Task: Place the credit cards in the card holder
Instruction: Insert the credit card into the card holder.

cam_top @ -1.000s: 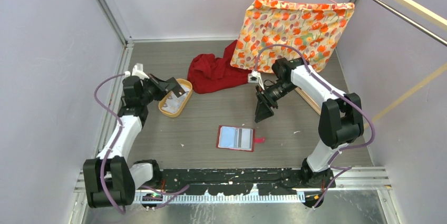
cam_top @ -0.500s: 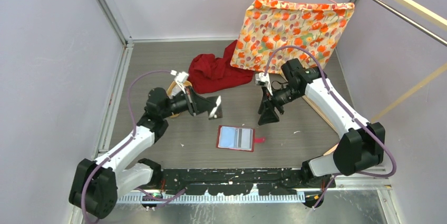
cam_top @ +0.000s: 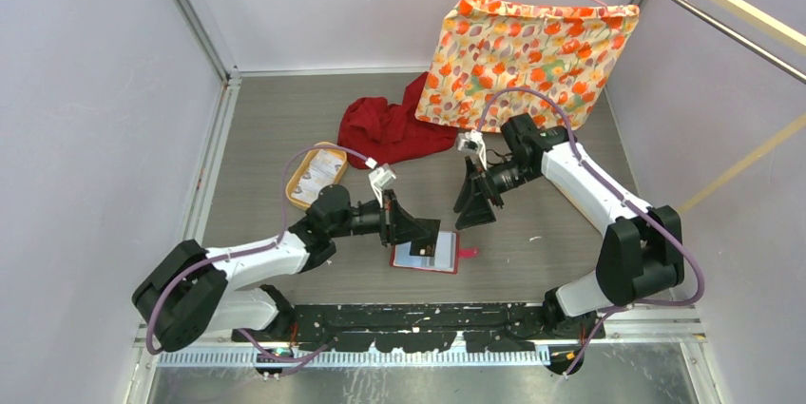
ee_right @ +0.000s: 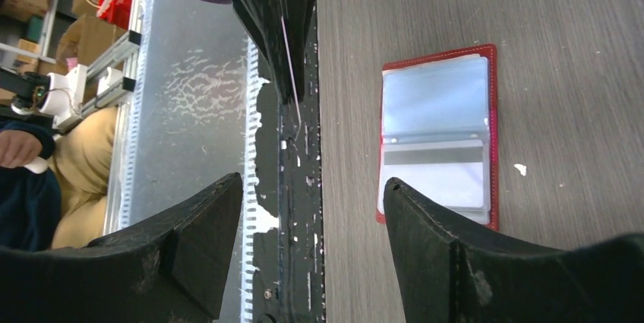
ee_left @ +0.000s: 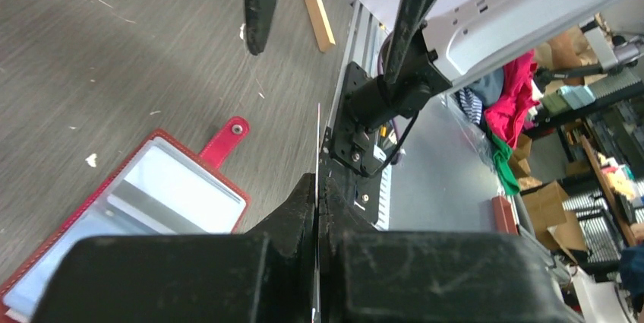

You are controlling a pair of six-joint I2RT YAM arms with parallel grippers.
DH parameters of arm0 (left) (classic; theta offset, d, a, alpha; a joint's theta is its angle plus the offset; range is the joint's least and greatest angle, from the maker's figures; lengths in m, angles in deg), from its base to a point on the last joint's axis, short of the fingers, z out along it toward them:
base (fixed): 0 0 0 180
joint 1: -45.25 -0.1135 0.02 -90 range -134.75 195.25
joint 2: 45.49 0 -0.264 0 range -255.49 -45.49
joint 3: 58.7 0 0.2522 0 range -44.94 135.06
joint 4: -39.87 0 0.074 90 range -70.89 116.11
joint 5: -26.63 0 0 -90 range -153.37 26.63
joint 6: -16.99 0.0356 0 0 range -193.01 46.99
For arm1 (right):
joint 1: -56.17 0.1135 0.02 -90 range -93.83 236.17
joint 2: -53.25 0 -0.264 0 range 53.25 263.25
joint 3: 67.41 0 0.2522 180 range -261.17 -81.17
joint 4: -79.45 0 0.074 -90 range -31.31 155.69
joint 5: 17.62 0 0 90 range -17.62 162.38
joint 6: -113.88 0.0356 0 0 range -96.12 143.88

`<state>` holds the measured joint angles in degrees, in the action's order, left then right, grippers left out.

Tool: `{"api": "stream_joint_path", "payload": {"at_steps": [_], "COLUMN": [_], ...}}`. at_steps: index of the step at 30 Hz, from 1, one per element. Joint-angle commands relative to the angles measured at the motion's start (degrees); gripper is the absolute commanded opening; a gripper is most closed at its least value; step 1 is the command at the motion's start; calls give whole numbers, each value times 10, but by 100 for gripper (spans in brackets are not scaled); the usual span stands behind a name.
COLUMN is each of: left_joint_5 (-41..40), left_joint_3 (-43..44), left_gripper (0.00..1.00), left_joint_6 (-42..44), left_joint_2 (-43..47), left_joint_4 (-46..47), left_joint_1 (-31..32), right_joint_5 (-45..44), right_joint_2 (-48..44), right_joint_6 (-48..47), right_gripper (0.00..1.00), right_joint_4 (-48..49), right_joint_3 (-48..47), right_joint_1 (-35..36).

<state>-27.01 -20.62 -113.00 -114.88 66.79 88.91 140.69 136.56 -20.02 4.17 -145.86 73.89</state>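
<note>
Next, my right gripper takes the card's free edge [cam_top: 437, 229] while my left gripper grips farther back, because the credit card sits too deep in my left gripper.
The red card holder [cam_top: 425, 254] lies open on the table, its clear pockets facing up; it also shows in the left wrist view [ee_left: 152, 201] and the right wrist view [ee_right: 437, 133]. My left gripper [cam_top: 430, 231] hovers over the holder's far edge, shut on a thin credit card [ee_left: 317, 137] seen edge-on between the jaws. My right gripper [cam_top: 472, 212] is open and empty, just beyond and to the right of the holder, its fingers [ee_right: 425, 232] spread wide. More whitish cards [cam_top: 321, 168] lie in the tan tray.
The tan oval tray [cam_top: 302, 197] sits at the left of the middle. A red cloth [cam_top: 385, 130] and a flowered cloth on a hanger [cam_top: 527, 43] are at the back. A wooden frame leg [cam_top: 556, 181] stands to the right.
My left arm has swung from the tan tray to the right and forward, carrying a card to above the card holder. My right gripper has shifted slightly and stays open.
</note>
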Motion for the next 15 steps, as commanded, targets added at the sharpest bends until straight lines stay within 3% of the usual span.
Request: {"api": "stream_joint_path", "payload": {"at_steps": [1, 11, 15], "left_joint_5": [-18, -18, -8], "left_joint_3": [25, 33, 34], "left_gripper": [0, 0, 0], "left_joint_6": [47, 44, 28], "left_joint_2": [-13, -51, -70], "left_joint_4": [53, 85, 115], "left_joint_1": [18, 38, 40], "right_joint_5": [36, 8, -7], "right_joint_2": [3, 31, 41], "right_joint_6": [19, 67, 67], "right_gripper": [72, 59, 45], "right_joint_4": [18, 55, 48], "right_joint_3": [-8, -11, -24], "right_joint_1": [18, 73, 90]}}
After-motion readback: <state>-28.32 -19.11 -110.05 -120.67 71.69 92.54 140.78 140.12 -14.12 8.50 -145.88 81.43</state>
